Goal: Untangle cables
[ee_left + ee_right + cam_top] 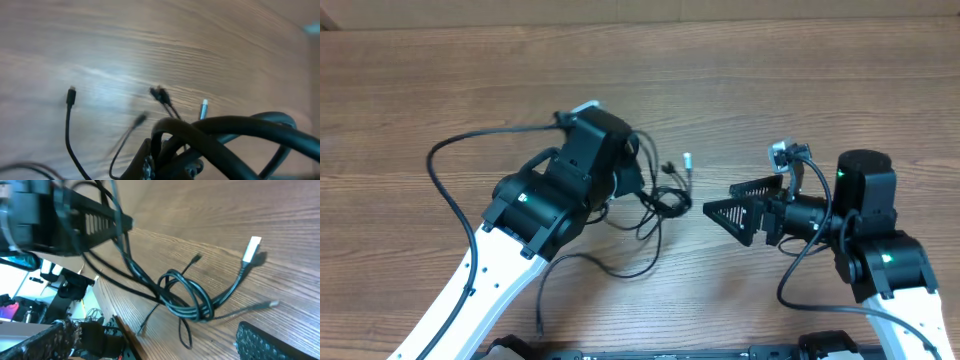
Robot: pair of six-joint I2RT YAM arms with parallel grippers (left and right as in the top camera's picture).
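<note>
My left gripper is holding the cables away from the knot. My right gripper should therefore grip it near the silver-tipped plug (686, 190) before my left gripper comes closer.
The cables (667, 200) lie knotted mid-table, with a silver-tipped plug (687, 158) pointing away and a strand (620, 266) looping toward the front. My left gripper (638, 182) is shut on the cables at the knot's left side. In the right wrist view its fingers (107, 220) pinch strands that run down to the knot (187, 297). The left wrist view shows blurred black loops (225, 132) close to the lens and loose plugs (159, 93) on the wood. My right gripper (718, 197) stands open just right of the knot, holding nothing.
The left arm's own thick wire (442, 165) arcs over the table at the left. The table's front edge (131, 335) runs well left of the knot in the right wrist view. A silver plug (253, 244) lies farthest out on the wood.
</note>
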